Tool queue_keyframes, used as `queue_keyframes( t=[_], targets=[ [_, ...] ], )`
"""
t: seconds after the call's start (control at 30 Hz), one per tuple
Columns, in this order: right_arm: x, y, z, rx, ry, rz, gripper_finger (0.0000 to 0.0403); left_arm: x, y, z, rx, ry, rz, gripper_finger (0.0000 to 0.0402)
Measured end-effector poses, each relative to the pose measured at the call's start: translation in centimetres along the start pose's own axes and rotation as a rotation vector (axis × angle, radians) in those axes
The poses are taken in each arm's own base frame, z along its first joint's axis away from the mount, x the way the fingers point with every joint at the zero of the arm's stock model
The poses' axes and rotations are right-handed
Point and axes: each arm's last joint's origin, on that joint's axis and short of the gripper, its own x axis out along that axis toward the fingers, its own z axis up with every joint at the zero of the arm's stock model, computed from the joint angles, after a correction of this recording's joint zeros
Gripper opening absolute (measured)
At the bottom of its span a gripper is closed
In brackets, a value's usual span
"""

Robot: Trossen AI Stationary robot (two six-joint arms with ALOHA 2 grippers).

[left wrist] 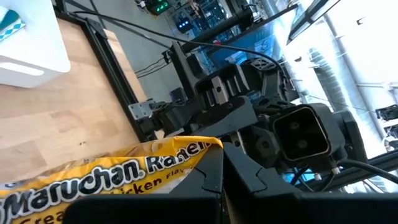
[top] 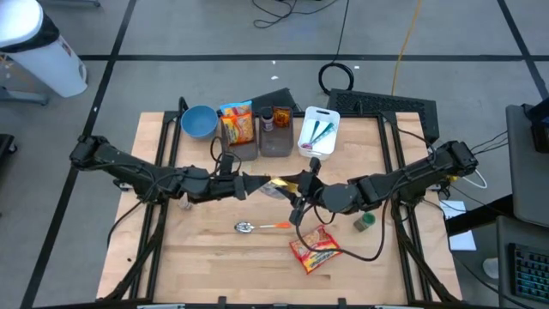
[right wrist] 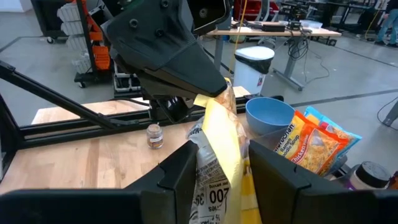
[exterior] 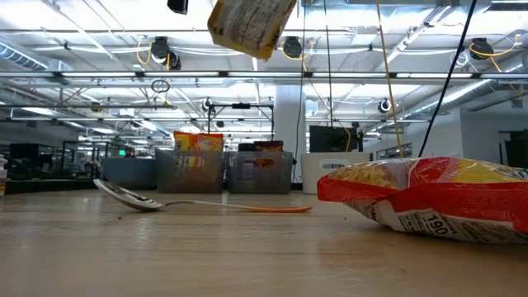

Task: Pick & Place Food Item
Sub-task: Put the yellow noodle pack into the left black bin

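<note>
My right gripper's fingers are part open around the yellow packet's creased body, so I need to back off gently and pinch the packet's thin edge (right wrist: 226, 162) before my left gripper opens.
A yellow ramen packet (top: 274, 185) hangs in the air over the middle of the table, between my two grippers. It also shows at the top of the low view (exterior: 252, 25). My left gripper (top: 247, 183) comes from the table's left and is shut on the packet's left end. My right gripper (top: 302, 187) comes from the right. Its two fingers (right wrist: 180, 177) stand apart on either side of the packet's other end (right wrist: 217, 162). A red packet (top: 316, 249) lies flat on the table near the front. My left gripper pinches the packet's edge at one end (left wrist: 202, 152) between its two shut fingers, coming level from the table's left. The packet is lifted clear of the table and reaches out toward my right gripper. My right gripper has the packet between its fingers; whether they touch it I cannot tell.
A metal spoon with an orange handle (top: 262, 227) lies in front of the arms. A small green jar (top: 366, 221) stands at the right. Along the far edge stand a blue bowl (top: 199, 122), two bins with a snack bag (top: 238, 124) and a white tray (top: 319, 130).
</note>
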Motion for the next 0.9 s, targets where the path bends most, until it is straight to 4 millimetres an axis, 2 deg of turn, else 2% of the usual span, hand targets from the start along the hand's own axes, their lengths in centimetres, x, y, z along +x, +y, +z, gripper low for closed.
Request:
queue_keyframes(
  t=[0.53, 0.9],
  targets=[
    [-1.5, -1.0, 1.3, -0.015, -0.02, 0.006, 0.0118, 0.0, 0.1, 0.0, 0.003, -0.004, 0.008, 0.0],
    [-1.5, -0.8, 1.2, -0.028, -0.001, 0.056, 0.005, 0.0, 0.1, 0.0, 0.003, -0.008, 0.01, 0.0]
  ],
)
